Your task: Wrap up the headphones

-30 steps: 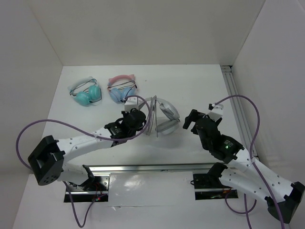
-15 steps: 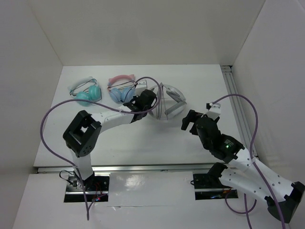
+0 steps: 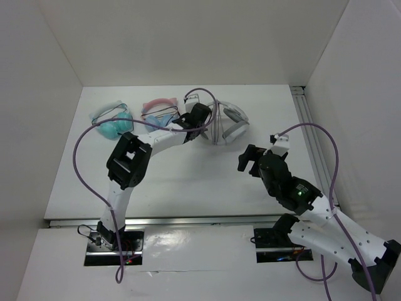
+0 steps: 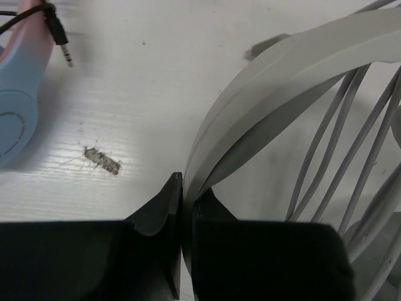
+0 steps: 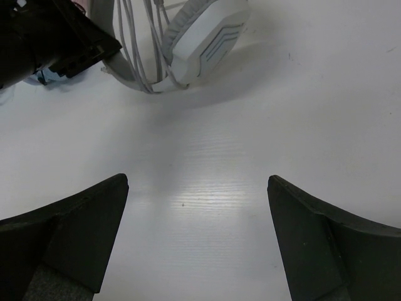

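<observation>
The robot's left gripper will release the light-grey headphones at the back of the table, closer (image 3: 215, 111) beside the pink-banded blue pair.
The light-grey headphones (image 3: 229, 122) hang from my left gripper above the back middle of the table, their thin grey cable wound round the headband. My left gripper (image 3: 203, 122) is shut on the headband (image 4: 263, 81), stretched far out; several cable strands (image 4: 326, 144) cross the band to the right of the jaws. My right gripper (image 3: 247, 160) is open and empty, hovering over bare table in front of the headphones. One ear cup (image 5: 203, 31) and the cable loops (image 5: 141, 56) show at the top of the right wrist view.
A teal pair of headphones (image 3: 113, 122) and a pink-banded blue pair (image 3: 156, 116) lie at the back left. The blue cup (image 4: 19, 94) and its black jack plug (image 4: 59, 31) lie left of my left gripper. A metal rail (image 3: 310, 132) runs along the right edge.
My left arm has stretched out and carried the headphones from the table's middle toward the back, beside the blue pair. My right gripper has barely moved.
</observation>
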Available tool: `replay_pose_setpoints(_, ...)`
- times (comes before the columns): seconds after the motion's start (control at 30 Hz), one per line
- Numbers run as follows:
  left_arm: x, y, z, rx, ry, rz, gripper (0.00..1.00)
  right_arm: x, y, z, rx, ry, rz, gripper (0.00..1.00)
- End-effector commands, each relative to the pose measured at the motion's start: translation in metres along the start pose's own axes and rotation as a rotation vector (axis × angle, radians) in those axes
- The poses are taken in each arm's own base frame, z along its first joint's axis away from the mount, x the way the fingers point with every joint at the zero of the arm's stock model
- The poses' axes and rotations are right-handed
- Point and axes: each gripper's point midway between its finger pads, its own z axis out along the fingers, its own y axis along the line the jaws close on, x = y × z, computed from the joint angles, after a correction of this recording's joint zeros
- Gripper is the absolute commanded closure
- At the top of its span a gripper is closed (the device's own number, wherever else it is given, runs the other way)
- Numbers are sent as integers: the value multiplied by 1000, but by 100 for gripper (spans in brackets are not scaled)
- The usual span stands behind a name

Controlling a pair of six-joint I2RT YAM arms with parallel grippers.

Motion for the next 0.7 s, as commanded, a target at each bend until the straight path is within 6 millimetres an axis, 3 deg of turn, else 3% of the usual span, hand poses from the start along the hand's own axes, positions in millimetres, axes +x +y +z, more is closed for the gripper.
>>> replay_pose_setpoints(0.0,-39,-45,-4,117,-75,-107,100,-15,13,1,-44,-55,22,1)
replay_pose_setpoints(0.1,-36,-41,-3,104,-75,-103,100,-9,8,4,-30,-54,3,1)
replay_pose_setpoints(0.13,-44,-47,-13,117,-93,-124,100,-11,9,4,-35,-61,0,1)
replay_pose_setpoints(0.23,-51,-42,-30,84,-111,-143,100,-7,13,7,-44,-44,-16,1)
replay_pose_setpoints(0.37,-46,-35,-40,43,-86,-140,100,-10,13,5,-51,-53,-8,1)
replay_pose_setpoints(0.47,-41,-42,-48,42,-62,-137,100,-17,13,-1,-63,-71,6,1)
replay_pose_setpoints(0.67,-47,-40,-63,31,-69,-183,100,-14,13,1,-63,-70,5,1)
